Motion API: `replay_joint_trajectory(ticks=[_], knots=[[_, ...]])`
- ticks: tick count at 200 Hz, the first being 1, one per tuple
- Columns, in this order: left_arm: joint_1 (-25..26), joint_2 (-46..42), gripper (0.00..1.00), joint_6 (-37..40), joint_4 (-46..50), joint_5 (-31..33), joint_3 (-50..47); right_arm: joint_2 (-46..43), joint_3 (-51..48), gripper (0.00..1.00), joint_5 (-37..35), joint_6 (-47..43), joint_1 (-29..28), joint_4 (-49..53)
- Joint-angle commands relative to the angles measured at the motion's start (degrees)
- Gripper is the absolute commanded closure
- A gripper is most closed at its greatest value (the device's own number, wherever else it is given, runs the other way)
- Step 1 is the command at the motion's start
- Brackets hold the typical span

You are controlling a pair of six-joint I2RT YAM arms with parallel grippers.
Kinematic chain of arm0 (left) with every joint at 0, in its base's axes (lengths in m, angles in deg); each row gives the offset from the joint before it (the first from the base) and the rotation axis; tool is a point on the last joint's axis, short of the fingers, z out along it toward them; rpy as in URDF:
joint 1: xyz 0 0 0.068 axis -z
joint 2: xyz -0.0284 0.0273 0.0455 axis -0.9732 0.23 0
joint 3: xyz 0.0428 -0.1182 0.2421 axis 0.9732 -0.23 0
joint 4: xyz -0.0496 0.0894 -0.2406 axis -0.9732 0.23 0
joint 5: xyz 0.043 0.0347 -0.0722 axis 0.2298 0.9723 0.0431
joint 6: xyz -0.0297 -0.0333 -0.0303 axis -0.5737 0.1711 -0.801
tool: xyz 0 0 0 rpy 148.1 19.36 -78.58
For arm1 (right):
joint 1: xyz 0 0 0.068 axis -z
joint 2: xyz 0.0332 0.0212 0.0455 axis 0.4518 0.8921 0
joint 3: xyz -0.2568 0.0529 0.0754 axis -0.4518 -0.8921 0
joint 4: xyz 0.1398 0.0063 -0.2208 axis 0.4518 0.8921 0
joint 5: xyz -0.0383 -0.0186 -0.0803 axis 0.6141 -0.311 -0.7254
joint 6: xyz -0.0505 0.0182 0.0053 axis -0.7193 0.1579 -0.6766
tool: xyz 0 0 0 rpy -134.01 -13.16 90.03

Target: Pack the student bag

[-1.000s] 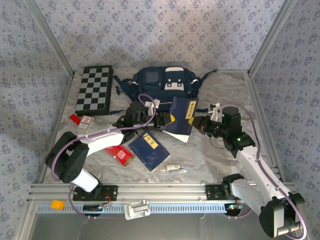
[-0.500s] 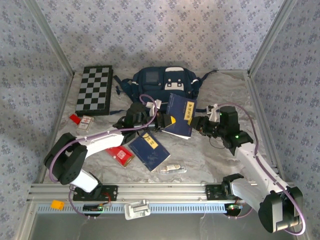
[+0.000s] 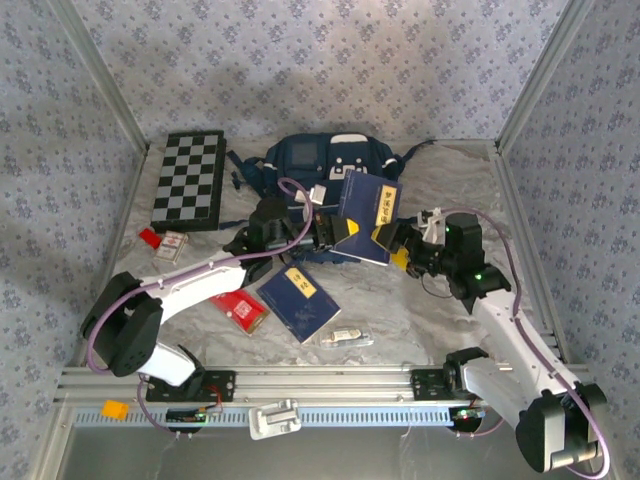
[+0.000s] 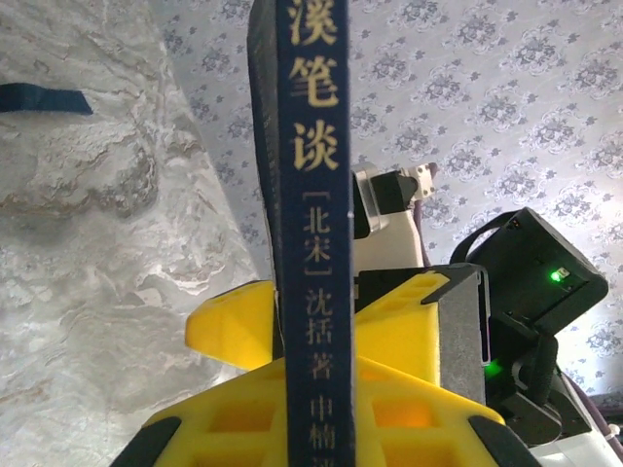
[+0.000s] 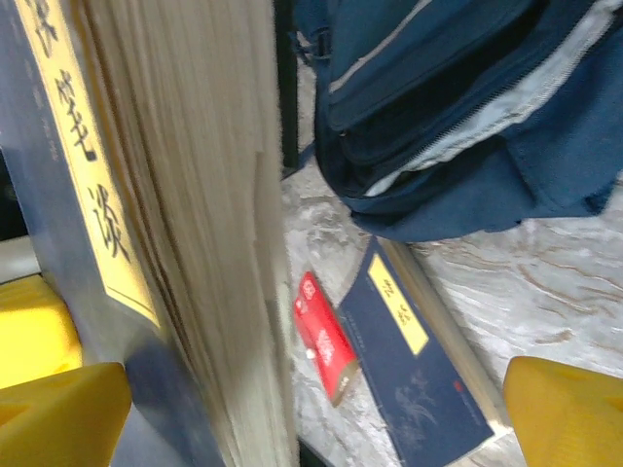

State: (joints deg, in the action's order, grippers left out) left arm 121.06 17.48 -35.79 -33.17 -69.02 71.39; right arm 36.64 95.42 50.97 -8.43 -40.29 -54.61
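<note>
The book's page edge sits slanted and off-center in my open right gripper, so I should center that gripper's fingers and grab the book's pages (image 5: 248, 399) before my left gripper opens.
The student bag (image 3: 325, 165) lies at the back of the table, navy with white panels; its zipped front fills the upper right of the right wrist view (image 5: 458, 107). My left gripper (image 3: 335, 232) is shut on a dark blue book (image 3: 366, 212), held up on edge just in front of the bag. In the left wrist view the yellow fingers (image 4: 229, 321) clamp the book's spine (image 4: 311, 146). My right gripper (image 3: 400, 247) stands open at the book's right edge. Its fingers (image 5: 565, 413) are spread wide, with the book's page block (image 5: 175, 243) by the left one.
A second dark blue book (image 3: 300, 300) and a red packet (image 3: 240, 310) lie flat in the middle, also seen in the right wrist view, book (image 5: 419, 375) and packet (image 5: 326, 341). A chessboard (image 3: 190, 180) sits back left, a small card box (image 3: 172, 245) beside it, a small pale item (image 3: 345, 338) near the front.
My right gripper opened and let go of the book. My left gripper closed on it and raised it more upright, closer to the bag.
</note>
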Motion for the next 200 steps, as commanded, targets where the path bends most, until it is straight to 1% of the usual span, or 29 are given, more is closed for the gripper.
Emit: replay_joint_trajectory(ticks=[1, 14, 32, 54, 83, 100, 116, 134, 139, 154, 169, 177, 183, 191, 200], knots=[[1.2, -0.7, 1.00, 0.7, -4.3, -0.1, 3.8, 2.1, -0.8, 0.00, 3.6, 5.2, -1.1, -8.0], [1.2, -0.9, 1.00, 1.8, -1.7, 0.8, 3.6, 2.0, -0.3, 0.00, 4.0, 6.5, -1.4, -9.5], [0.9, -0.9, 1.00, 1.9, -1.2, 1.0, 3.0, 0.1, 0.2, 0.00, 3.9, 7.3, -1.3, -10.7], [0.4, -1.0, 1.00, 2.7, 1.1, 1.3, 2.8, -1.5, -0.3, 0.00, 4.2, 10.9, -0.7, -14.1], [-0.2, -1.2, 1.00, 3.9, 3.7, 2.0, 2.4, -2.2, -0.1, 0.08, 3.9, 10.7, -0.5, -13.2], [-0.2, -1.4, 1.00, 4.7, 5.7, 2.4, 2.4, -2.3, -0.4, 0.18, 3.7, 10.3, -0.8, -13.5], [-0.2, -1.1, 1.00, 5.1, 5.8, 2.7, 2.1, -2.4, -0.4, 0.32, 3.0, 8.7, -1.3, -12.7], [-0.1, -1.0, 1.00, 6.2, 7.7, 3.3, 2.2, -2.2, 0.1, 0.52, 1.9, 6.2, -1.3, -9.7], [-0.1, -1.0, 1.00, 6.6, 8.1, 3.4, 2.2, -2.2, 0.2, 0.56, 1.5, 5.5, -1.4, -9.0], [0.1, -0.7, 1.00, 8.0, 9.2, 3.2, 2.7, -1.9, 0.8, 0.77, 0.9, 3.1, -1.4, -6.7], [0.4, -0.5, 1.00, 10.3, 12.1, 3.2, 3.7, -1.9, 2.2, 0.91, -0.2, 0.2, -1.2, -2.0], [0.5, -0.5, 1.00, 11.7, 14.1, 3.7, 4.2, -2.1, 2.6, 0.97, -1.0, -0.9, -1.1, -0.5], [0.4, -0.7, 0.98, 13.0, 15.7, 4.1, 4.5, -2.3, 2.7, 1.00, -1.3, -1.2, -1.0, 0.5], [0.3, -0.8, 0.91, 15.0, 18.5, 4.6, 5.3, -2.5, 2.9, 1.00, -1.4, -1.6, -0.6, 1.3], [0.2, -1.3, 0.83, 19.7, 23.3, 4.9, 6.7, -3.1, 3.2, 1.00, -1.2, -2.4, 0.0, 2.7]])
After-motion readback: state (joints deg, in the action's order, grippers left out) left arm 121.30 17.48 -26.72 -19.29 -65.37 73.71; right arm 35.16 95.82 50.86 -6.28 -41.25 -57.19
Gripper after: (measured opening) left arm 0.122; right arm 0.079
